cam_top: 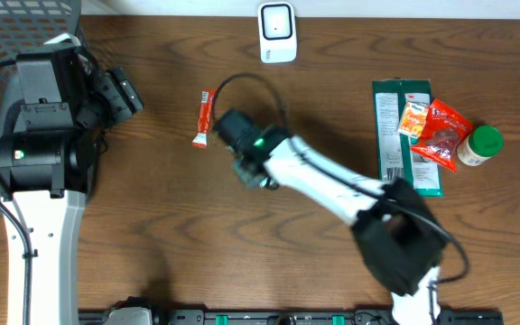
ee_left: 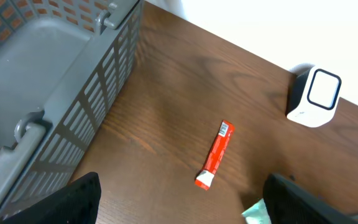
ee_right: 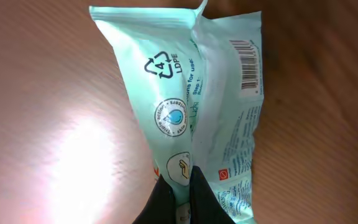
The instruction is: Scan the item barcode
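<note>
I will let go of the wipes pack with my right gripper on the table (cam_top: 260, 155) beside the red stick sachet, towards the dark green packet.
A mint-green wipes pack (ee_right: 197, 93) fills the right wrist view, with a barcode (ee_right: 248, 65) printed near its upper right edge. My right gripper (ee_right: 182, 177) is shut on the pack's lower seam, one black finger (ee_right: 163, 199) on each side of it. From overhead the right gripper (cam_top: 255, 167) sits mid-table and covers most of the pack. The white scanner (cam_top: 277, 32) stands at the far edge. A corner of the pack (ee_left: 255, 213) shows in the left wrist view. My left gripper (ee_left: 179, 199) is open and holds nothing, at the left by the basket.
A red stick sachet (cam_top: 203, 119) lies left of the right gripper. A grey basket (cam_top: 16, 23) occupies the far left corner. At the right lie a dark green packet (cam_top: 395, 135), red and orange snack bags (cam_top: 436, 135) and a green-capped bottle (cam_top: 479, 144).
</note>
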